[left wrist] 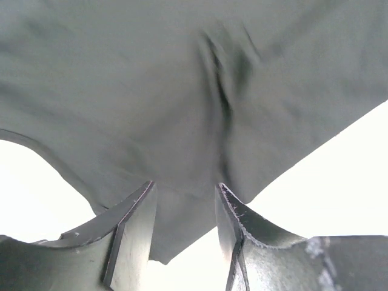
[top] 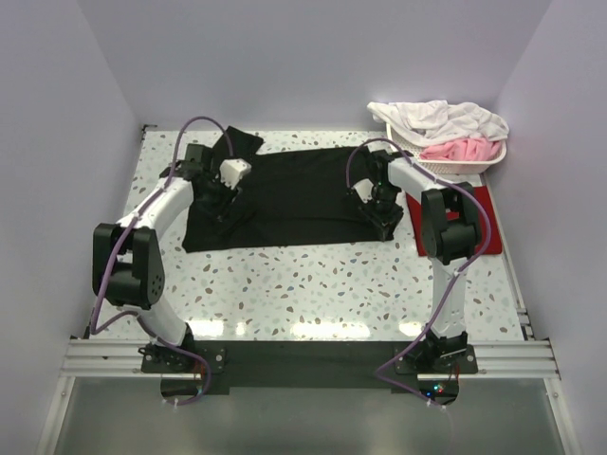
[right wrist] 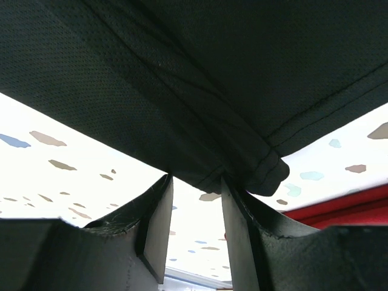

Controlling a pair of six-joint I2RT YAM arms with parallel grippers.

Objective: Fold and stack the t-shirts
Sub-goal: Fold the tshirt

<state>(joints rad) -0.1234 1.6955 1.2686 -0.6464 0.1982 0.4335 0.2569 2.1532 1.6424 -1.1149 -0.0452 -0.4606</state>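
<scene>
A bunched fold sits in the black t-shirt beside my left gripper, so it should pinch the cloth farther back (left wrist: 63, 109) and smooth it before folding.
The black t-shirt (top: 294, 194) lies spread across the far middle of the table, one sleeve (top: 237, 142) sticking out at the back left. My left gripper (top: 223, 197) stands over its left part; in the left wrist view the gripper (left wrist: 185, 189) is open, with black cloth (left wrist: 182, 109) reaching in between the fingertips. My right gripper (top: 382, 214) is at the shirt's right end, open (right wrist: 195, 179), its tips touching a rolled hem corner (right wrist: 260, 167). The dark red t-shirt (top: 486, 223) lies flat at the right, partly under the right arm, and shows as a red strip (right wrist: 345, 205).
A white basket (top: 474, 169) holding white and pink clothes stands at the back right corner. The speckled tabletop (top: 313, 284) lies in front of the black shirt. Walls enclose the table on the left, back and right.
</scene>
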